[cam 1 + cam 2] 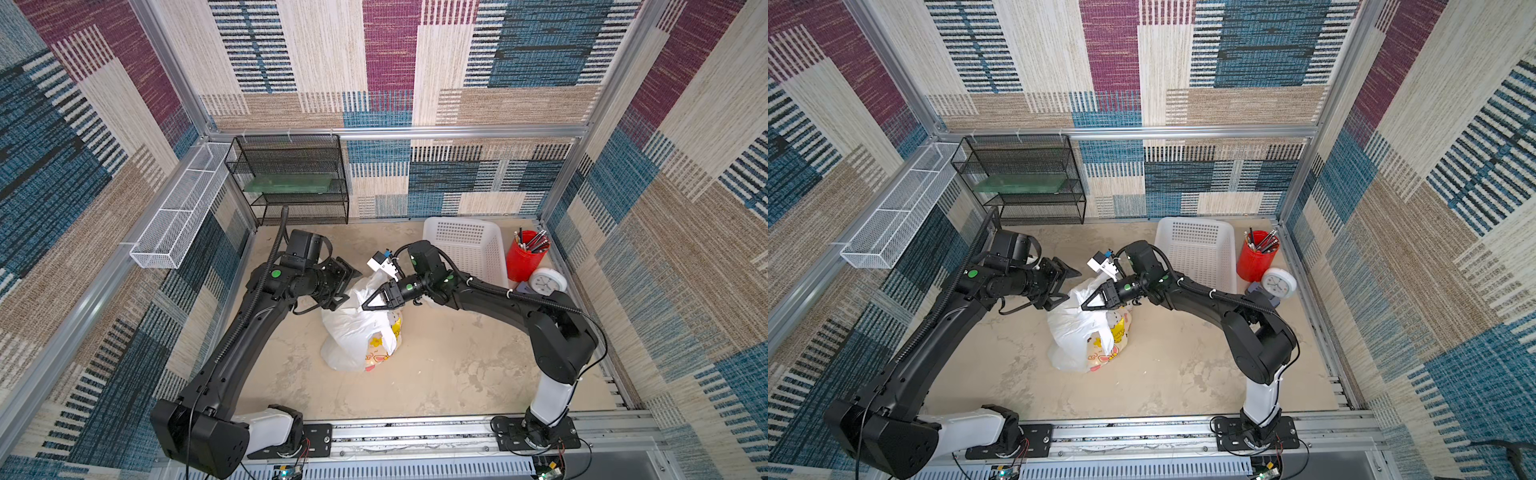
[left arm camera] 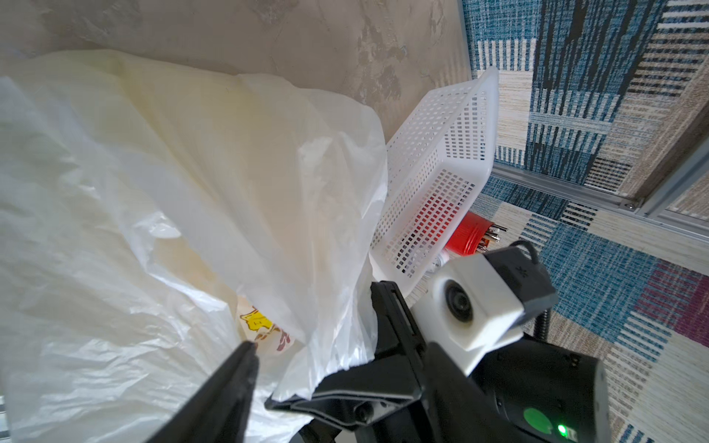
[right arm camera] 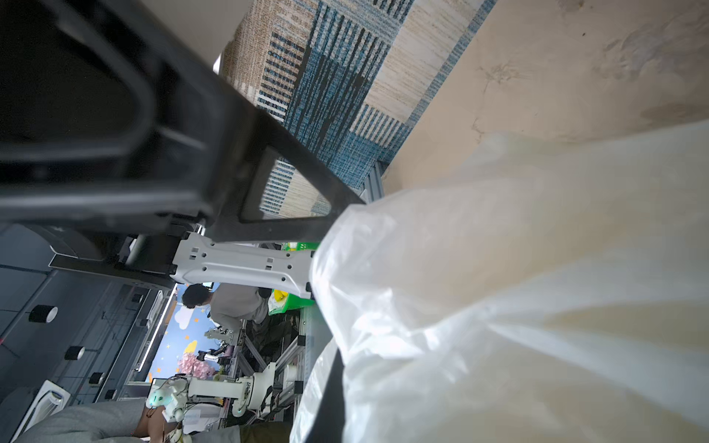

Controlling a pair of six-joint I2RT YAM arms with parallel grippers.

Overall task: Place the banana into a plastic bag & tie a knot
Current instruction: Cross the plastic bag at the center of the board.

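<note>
The film at the bag's top is held only by my right gripper, so I need to pinch the film (image 1: pixel 353 309) beside its tip with my left gripper before my right gripper opens.
The plastic bag (image 1: pixel 359 332) (image 1: pixel 1084 332) stands bunched in the middle of the floor, white with yellow cartoon prints on its right side. My right gripper (image 1: pixel 366 307) (image 1: pixel 1084 306) is shut on the film at the bag's top. In the left wrist view that film runs into its closed tip (image 2: pixel 280 402). My left gripper (image 1: pixel 350 286) (image 1: pixel 1071 286) is open at the bag's upper left edge, with nothing between its fingers. One of its fingers (image 2: pixel 234 379) lies against the bag (image 2: pixel 172 191). The bag (image 3: pixel 518 287) covers the lower right of the right wrist view. The banana and the knot are hidden.
A white perforated basket (image 1: pixel 465 245) stands behind the right arm, with a red cup of pens (image 1: pixel 525 259) and a white clock (image 1: pixel 548 282) beside it. A black mesh shelf (image 1: pixel 291 178) fills the back left corner. A white wire tray (image 1: pixel 178 212) hangs on the left wall.
</note>
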